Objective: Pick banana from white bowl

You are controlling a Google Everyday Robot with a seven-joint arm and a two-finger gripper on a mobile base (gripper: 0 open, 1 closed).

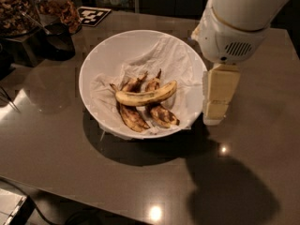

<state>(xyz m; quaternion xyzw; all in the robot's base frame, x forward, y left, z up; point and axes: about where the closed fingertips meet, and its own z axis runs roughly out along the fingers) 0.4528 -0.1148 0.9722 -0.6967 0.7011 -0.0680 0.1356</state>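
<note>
I need to next grip the middle of the yellow banana (153, 96) lying on top in the white bowl.
The banana (146, 96), yellow with brown speckles, lies crosswise in the white bowl (96, 55), which is lined with crumpled white paper. It rests on top of two dark brown overripe bananas (132, 116). My gripper (213, 117) hangs from the white arm (234, 27) and points down just outside the bowl's right rim, to the right of the banana and above the table. It holds nothing that I can see.
The bowl stands on a dark grey table (56, 139). Jars of nuts (16, 8) and a black-and-white marker tag (92, 15) stand at the back left. The table's front edge runs along the bottom left, with a cable (42, 210) below it.
</note>
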